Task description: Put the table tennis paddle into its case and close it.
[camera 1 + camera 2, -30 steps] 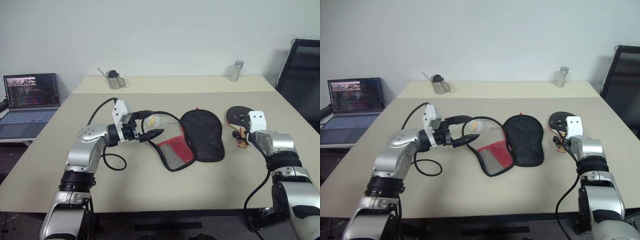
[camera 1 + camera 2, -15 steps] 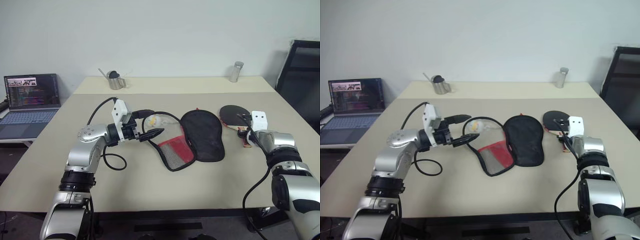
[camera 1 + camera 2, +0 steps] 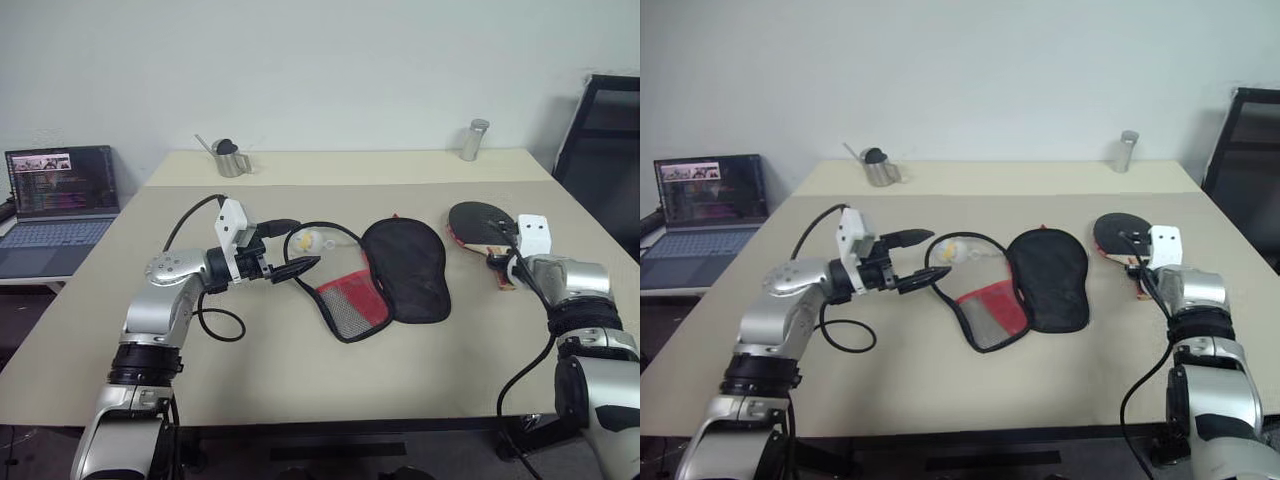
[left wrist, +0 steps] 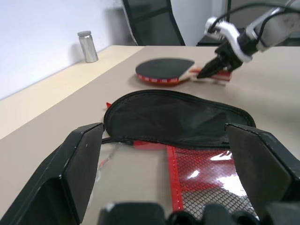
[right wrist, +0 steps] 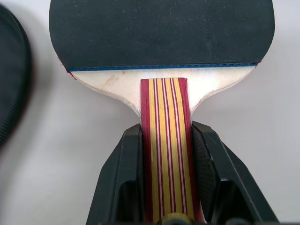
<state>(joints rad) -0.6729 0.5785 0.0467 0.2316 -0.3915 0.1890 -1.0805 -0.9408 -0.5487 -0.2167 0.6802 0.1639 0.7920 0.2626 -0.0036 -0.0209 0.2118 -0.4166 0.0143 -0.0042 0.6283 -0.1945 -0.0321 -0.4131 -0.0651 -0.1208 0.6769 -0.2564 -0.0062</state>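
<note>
Next, I set the table tennis paddle on the black flap of the open case [image 3: 403, 263] with my right gripper.
The table tennis paddle [image 3: 480, 221] has a black face and a striped red and wooden handle [image 5: 166, 140]. My right gripper [image 3: 501, 263] is shut on that handle, holding the paddle low over the table at the right. The case [image 3: 400, 270] lies unzipped and spread open mid-table, its black flap [image 4: 178, 117] beside a red mesh panel [image 3: 350, 300]. My left gripper [image 3: 296, 247] is open and level, hovering at the case's left edge with nothing between its fingers.
A laptop [image 3: 60, 185] sits on a side table at the left. A metal watering can [image 3: 230, 158] and a metal cylinder [image 3: 472, 140] stand on the far table. A black chair [image 3: 600, 140] is at the right. A loose cable [image 3: 215, 325] loops beside my left arm.
My right gripper closed on the paddle's handle and lifted the paddle slightly up and to the right. The left gripper moved slightly to the left, and the case stayed where it was.
</note>
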